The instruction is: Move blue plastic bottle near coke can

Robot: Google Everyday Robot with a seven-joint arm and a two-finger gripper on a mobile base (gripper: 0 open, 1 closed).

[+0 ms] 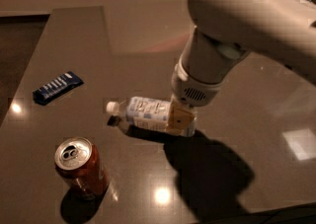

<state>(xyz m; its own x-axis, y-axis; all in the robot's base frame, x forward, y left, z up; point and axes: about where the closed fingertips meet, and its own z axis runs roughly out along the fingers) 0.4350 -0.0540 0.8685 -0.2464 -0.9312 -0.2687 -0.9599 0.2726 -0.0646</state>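
Next, my gripper sets down and releases the blue plastic bottle on the table [131, 139] just behind the coke can, with the cap towards its top.
The blue plastic bottle [144, 113] is clear with a white cap and a pale blue-white label. It lies on its side near the middle of the table, cap pointing left. My gripper [180, 118] is shut on the bottle's base end, a tan finger pad [178, 117] showing against it. The coke can [81, 167], reddish-brown with a silver top, stands upright at the front left, a short way below and left of the bottle's cap. My big white arm comes down from the upper right.
A flat dark-blue snack wrapper [58, 87] with white stripes lies at the left of the brown glossy table [256, 134]. The table's left edge runs close to the wrapper. The arm's shadow falls on the table at the front right.
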